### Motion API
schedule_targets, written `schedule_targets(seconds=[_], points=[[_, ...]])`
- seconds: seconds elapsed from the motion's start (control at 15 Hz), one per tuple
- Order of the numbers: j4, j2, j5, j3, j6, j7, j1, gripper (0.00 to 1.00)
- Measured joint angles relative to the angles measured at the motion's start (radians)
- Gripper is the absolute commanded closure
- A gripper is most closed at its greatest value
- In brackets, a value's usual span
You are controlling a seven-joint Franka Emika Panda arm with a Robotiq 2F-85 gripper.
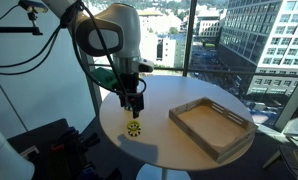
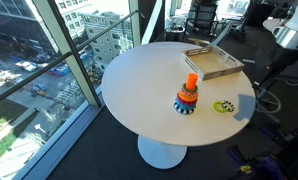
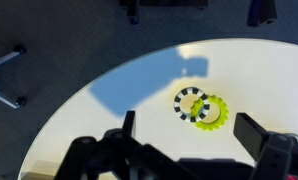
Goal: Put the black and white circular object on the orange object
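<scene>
My gripper closes next across the outer edge [image 1: 134,127] [image 3: 192,104] of the black and white circular object, leaving the yellow-green toothed ring on the table.
The black and white circular object [image 3: 188,101] is a small striped ring lying flat on the white table, overlapping the edge of a yellow-green toothed ring [image 3: 213,112]. In the wrist view my gripper [image 3: 189,135] is open and empty, with its two dark fingers apart, above the pair. In an exterior view my gripper [image 1: 136,103] hangs well above the two rings [image 1: 134,127]. The orange object [image 2: 188,95], a stacking tower with dark bands low down, stands near the middle of the table, a short way from the rings [image 2: 225,106]. It is out of the wrist view.
A rectangular wooden tray [image 1: 211,125] lies on the round white table [image 2: 139,90], and shows in both exterior views [image 2: 211,62]. Floor-to-ceiling windows stand beside the table. The table edge curves close to the rings.
</scene>
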State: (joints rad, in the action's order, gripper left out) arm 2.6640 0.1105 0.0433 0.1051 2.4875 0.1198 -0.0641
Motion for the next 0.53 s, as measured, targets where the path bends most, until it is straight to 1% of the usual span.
schedule_targets(seconds=[0.2,0.53], points=[[-0.001,-0.049,-0.043,0.0,0.02,0.003,0.0,0.0],[-0.017,-0.156,-0.146,-0.016,0.104,0.041,0.001,0.0]])
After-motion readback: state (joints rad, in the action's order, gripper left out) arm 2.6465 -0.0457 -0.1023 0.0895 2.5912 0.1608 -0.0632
